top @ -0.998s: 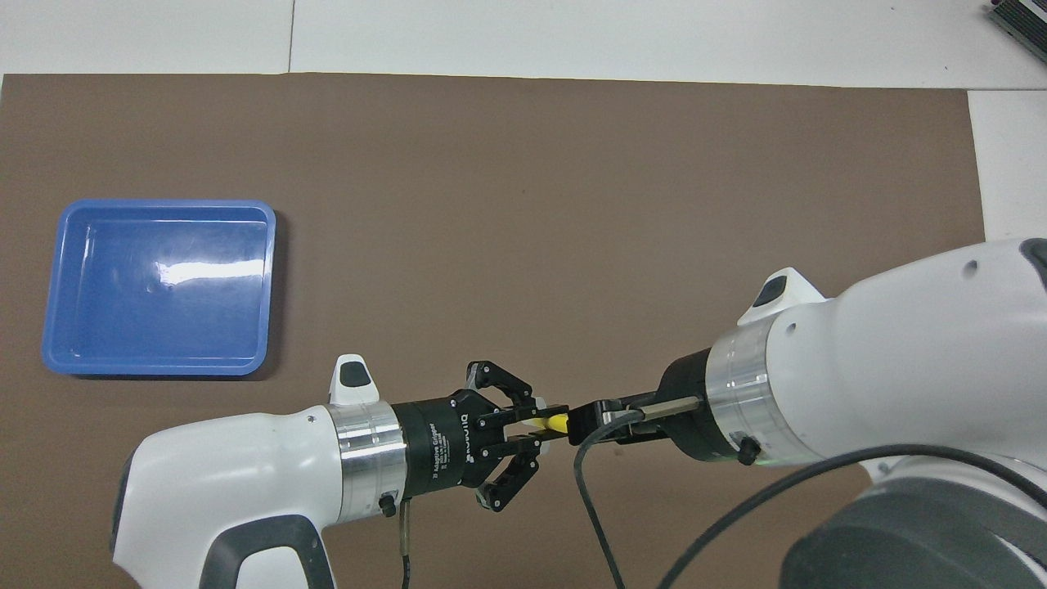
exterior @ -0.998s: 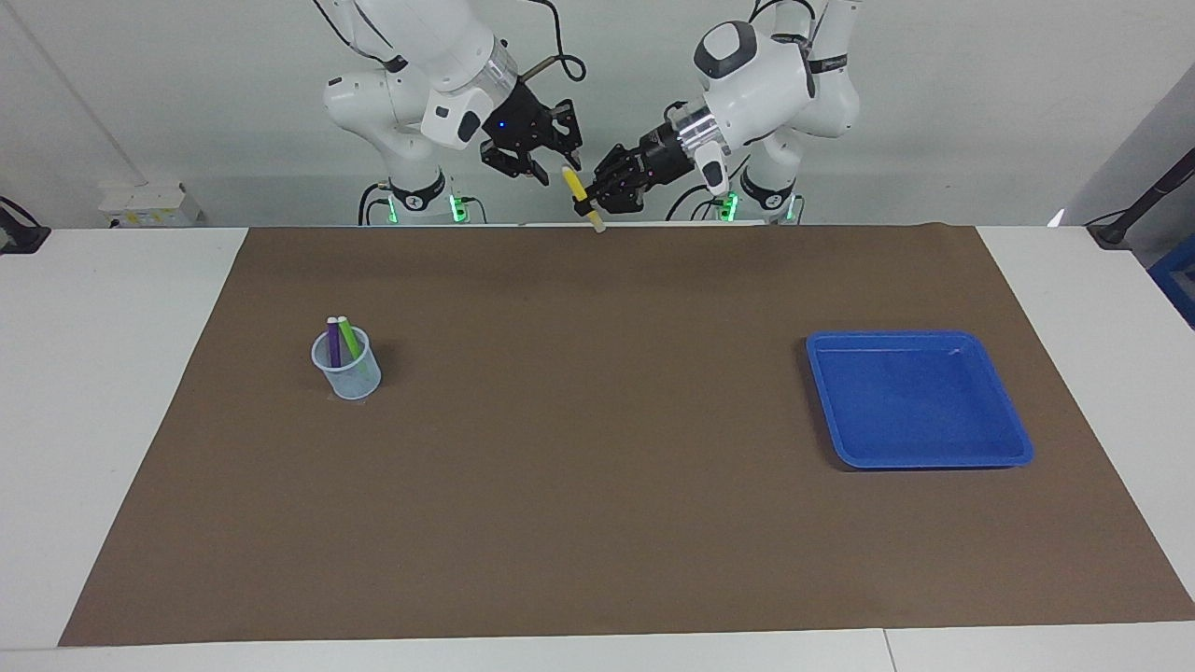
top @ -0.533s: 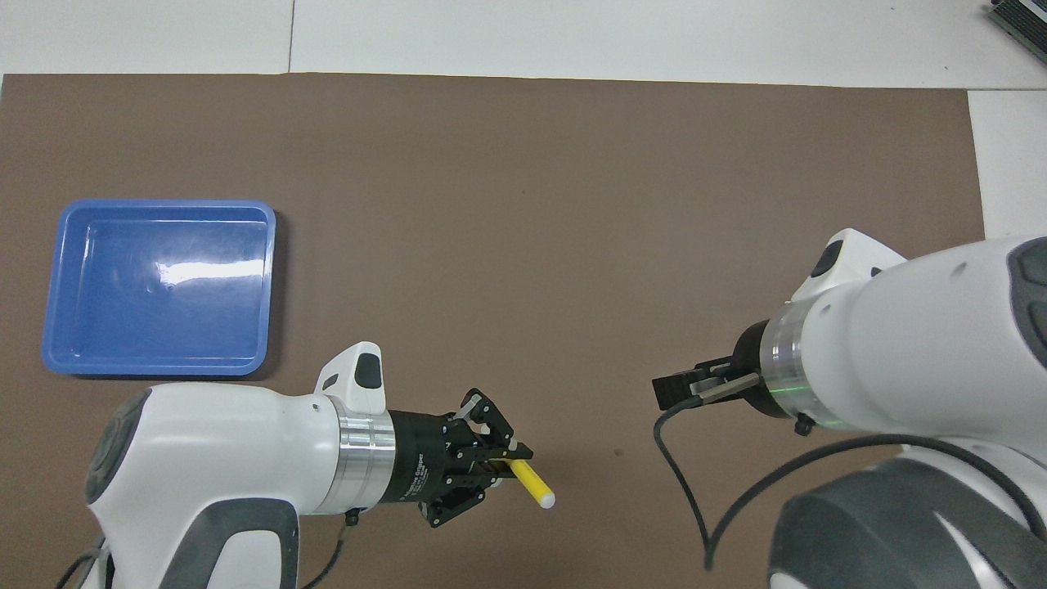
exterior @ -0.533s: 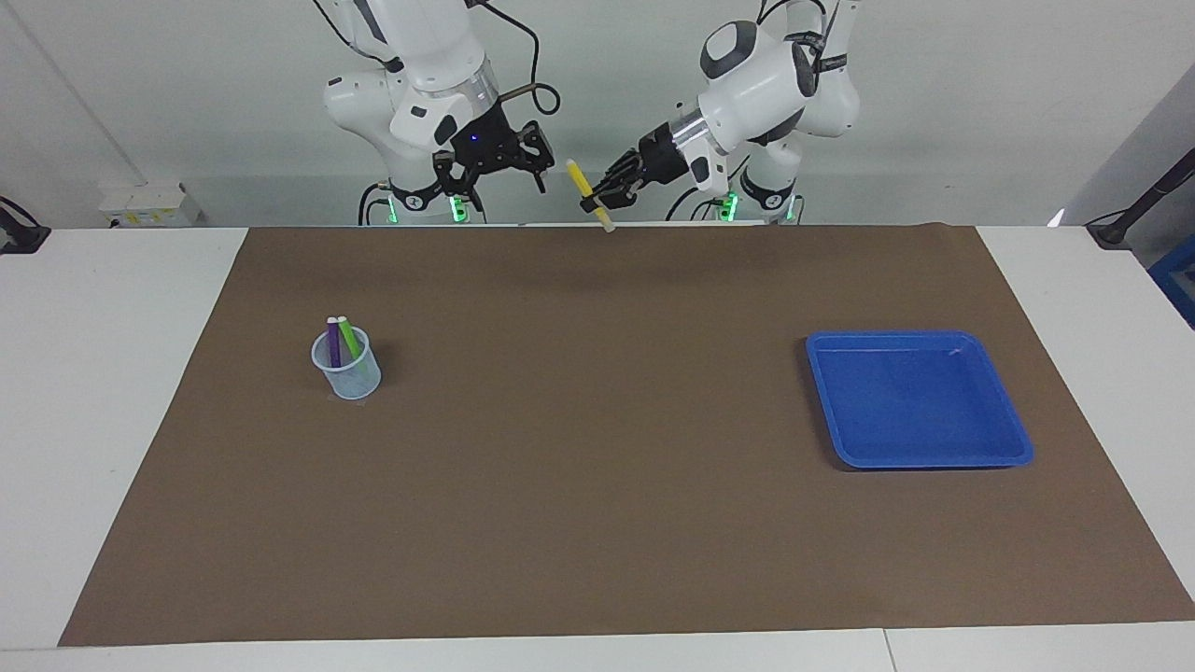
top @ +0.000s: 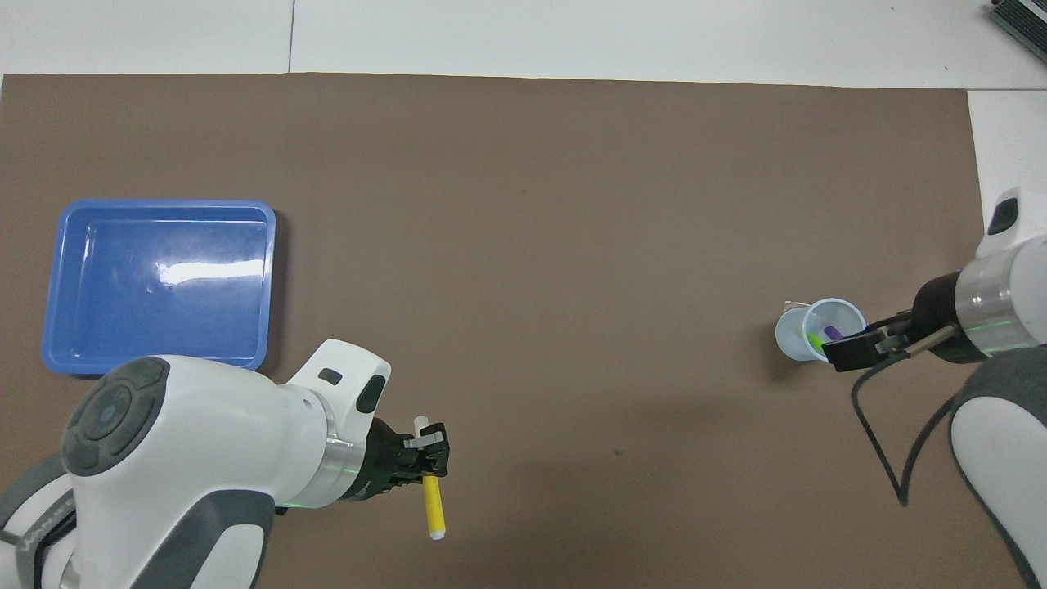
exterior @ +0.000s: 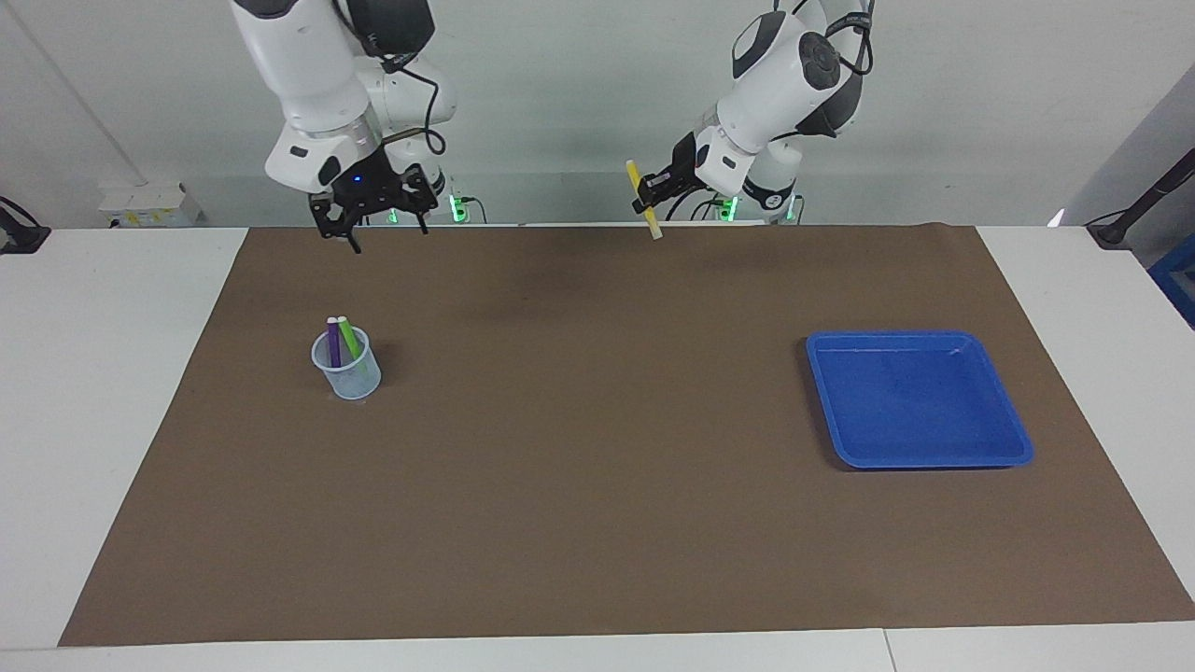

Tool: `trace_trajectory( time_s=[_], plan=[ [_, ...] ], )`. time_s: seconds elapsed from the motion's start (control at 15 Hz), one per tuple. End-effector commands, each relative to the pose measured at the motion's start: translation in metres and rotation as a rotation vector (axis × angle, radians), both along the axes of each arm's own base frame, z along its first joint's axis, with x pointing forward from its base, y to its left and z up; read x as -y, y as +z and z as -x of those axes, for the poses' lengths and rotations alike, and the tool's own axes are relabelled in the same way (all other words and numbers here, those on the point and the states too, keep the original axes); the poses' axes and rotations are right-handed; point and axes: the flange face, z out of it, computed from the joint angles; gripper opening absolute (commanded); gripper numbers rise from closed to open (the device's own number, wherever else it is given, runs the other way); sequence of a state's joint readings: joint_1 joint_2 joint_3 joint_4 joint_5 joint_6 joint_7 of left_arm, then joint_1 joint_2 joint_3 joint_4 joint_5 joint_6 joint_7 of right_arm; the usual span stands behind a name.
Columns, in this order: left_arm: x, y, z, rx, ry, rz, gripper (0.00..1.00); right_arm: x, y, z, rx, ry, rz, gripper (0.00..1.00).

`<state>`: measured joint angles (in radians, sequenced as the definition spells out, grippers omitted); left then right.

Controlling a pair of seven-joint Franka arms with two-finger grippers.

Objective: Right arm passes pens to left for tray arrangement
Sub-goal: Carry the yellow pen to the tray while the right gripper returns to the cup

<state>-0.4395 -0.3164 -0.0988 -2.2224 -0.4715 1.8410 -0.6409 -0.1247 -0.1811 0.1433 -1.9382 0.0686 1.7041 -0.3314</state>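
Next, my left gripper puts the yellow pen down on the blue tray's bottom near the rim [top: 224, 293] facing the cup.
My left gripper [exterior: 646, 198] is shut on the yellow pen [exterior: 635, 175] and holds it nearly upright, pale end down, high over the mat's edge by the robots. In the overhead view this gripper [top: 427, 448] holds the same pen [top: 433, 507]. My right gripper [exterior: 378, 229], blue light lit, is open and empty, raised over the mat by the cup [exterior: 350, 378]. In the overhead view it [top: 842, 353] covers part of the cup's [top: 793, 331] rim. The purple pen [exterior: 333, 341] and green pen [exterior: 347, 336] stand in the cup. The blue tray [exterior: 934, 459] lies empty toward the left arm's end.
A brown mat [exterior: 597, 523] covers most of the white table. The tray's rim [top: 271, 286] shows in the overhead view, farther from the robots than the left gripper. Green [top: 815, 335] and purple [top: 833, 332] pen tips show inside the cup.
The grippers have drawn apart. The left gripper has carried the yellow pen toward the tray's end of the table. The right gripper, empty, has swung out over the cup.
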Motion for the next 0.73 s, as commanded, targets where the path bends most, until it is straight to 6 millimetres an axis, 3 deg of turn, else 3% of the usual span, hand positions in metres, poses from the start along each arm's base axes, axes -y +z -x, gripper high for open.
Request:
trace_trajectory(
  time_s=[0.0, 0.13, 0.33, 0.47, 0.67],
  plan=[
    [-0.043, 0.001, -0.016, 0.059, -0.162, -0.074, 0.0, 0.022, -0.019, 0.015, 0.001, -0.016, 0.048, 0.94],
    [-0.081, -0.004, -0.032, 0.092, -0.206, -0.119, 0.0, 0.039, -0.027, 0.015, 0.007, -0.098, 0.06, 0.78],
    [-0.134, -0.012, -0.053, 0.13, -0.291, -0.179, 0.0, 0.052, -0.041, 0.015, -0.021, -0.334, 0.071, 0.77],
    [-0.157, -0.022, -0.065, 0.141, -0.331, -0.216, 0.0, 0.077, -0.057, 0.015, -0.014, -0.472, 0.074, 0.77],
    [-0.184, -0.051, -0.092, 0.16, -0.344, -0.266, 0.0, 0.087, -0.079, 0.007, -0.02, -0.625, 0.076, 0.64]
  ],
)
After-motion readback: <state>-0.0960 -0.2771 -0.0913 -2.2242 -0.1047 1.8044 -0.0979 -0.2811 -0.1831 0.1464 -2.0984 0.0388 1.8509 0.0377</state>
